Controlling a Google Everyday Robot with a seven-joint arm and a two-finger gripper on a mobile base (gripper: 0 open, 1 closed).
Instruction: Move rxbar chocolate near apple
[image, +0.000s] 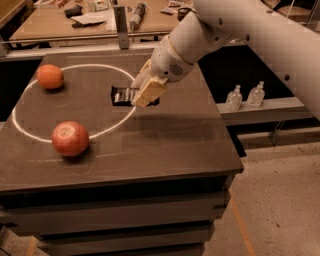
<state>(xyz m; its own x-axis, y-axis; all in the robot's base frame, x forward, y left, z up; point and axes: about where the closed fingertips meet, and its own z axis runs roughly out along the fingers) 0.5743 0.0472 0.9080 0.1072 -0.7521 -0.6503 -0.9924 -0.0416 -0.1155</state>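
Next, my gripper lets go of the rxbar chocolate on the white circle's line (111, 127) beside the apple, toward the clear bottles.
The rxbar chocolate (123, 94), a dark flat bar with pale lettering, is held in my gripper (141, 91) above the dark table, over the right side of the white circle. The gripper's tan fingers (149, 90) are shut on the bar's right end. The apple (70, 138), large, reddish and streaky, sits at the front left on the circle's line, well left and in front of the bar. A smaller orange fruit (50, 76) sits at the back left.
The dark table (165, 145) ends in edges at the front and right. A white circle (120, 117) is marked on it. Two small clear bottles (245, 96) stand on a ledge to the right. A cluttered wooden bench (100, 15) lies behind, with an upright post (120, 25).
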